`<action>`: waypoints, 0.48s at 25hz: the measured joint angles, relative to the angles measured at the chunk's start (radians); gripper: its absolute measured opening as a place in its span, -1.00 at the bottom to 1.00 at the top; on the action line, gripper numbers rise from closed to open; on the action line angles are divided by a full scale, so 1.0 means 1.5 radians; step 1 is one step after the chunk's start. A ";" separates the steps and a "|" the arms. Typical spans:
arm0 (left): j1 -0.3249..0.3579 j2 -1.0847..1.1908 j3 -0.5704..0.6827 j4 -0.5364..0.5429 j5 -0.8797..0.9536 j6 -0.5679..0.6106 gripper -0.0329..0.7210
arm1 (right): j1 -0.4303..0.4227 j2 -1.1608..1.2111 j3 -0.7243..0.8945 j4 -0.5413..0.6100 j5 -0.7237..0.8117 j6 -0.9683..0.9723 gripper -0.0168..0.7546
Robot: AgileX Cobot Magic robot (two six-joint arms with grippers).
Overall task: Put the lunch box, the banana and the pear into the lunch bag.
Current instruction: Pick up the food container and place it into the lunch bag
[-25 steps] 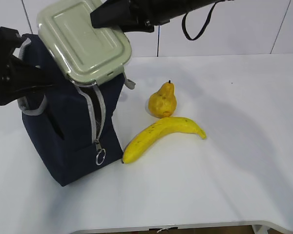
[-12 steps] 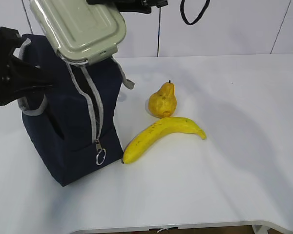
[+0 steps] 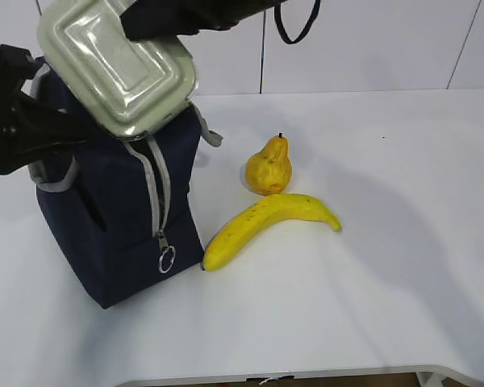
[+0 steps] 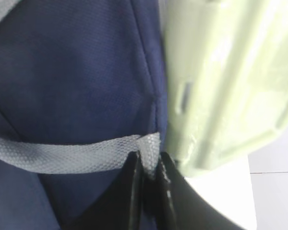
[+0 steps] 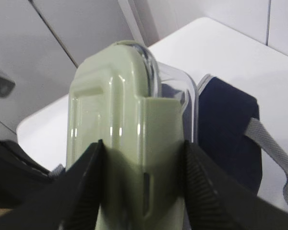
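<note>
I will let go of the lunch box with my right gripper just inside the opening of the navy lunch bag [image 3: 152, 196], by the bag's open grey zipper.
The navy lunch bag [image 3: 117, 226] stands at the left of the table, its grey zipper open and ring pull hanging. My right gripper [image 3: 157, 20] is shut on the sage-green lunch box [image 3: 117, 68] and holds it tilted over the bag's open top; the box fills the right wrist view [image 5: 127, 143] between the fingers [image 5: 84, 187]. My left gripper [image 4: 148, 160] is shut on the bag's grey strap [image 4: 77, 152], with the lunch box [image 4: 221, 81] close beside it. The pear [image 3: 269, 167] and the banana [image 3: 266, 224] lie on the table right of the bag.
The white table [image 3: 387, 242] stretches to the right and front of the fruit. A white panelled wall [image 3: 387, 40] rises behind it. A black cable loop [image 3: 298, 24] hangs from the right arm.
The right gripper has carried the lunch box further left and a little higher over the bag's opening. The left gripper, the bag and the fruit have not moved.
</note>
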 joint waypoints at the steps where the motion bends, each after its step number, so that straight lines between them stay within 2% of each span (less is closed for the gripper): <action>1: 0.000 0.000 0.000 0.000 0.000 0.000 -0.88 | 0.007 0.000 0.000 -0.014 -0.007 -0.001 0.03; 7: 0.000 0.001 0.000 0.000 -0.002 0.000 -0.88 | 0.029 0.000 0.000 -0.113 -0.069 -0.003 0.03; 12: 0.000 0.001 0.000 -0.001 -0.002 0.000 -0.88 | 0.045 0.000 0.000 -0.193 -0.074 -0.014 0.03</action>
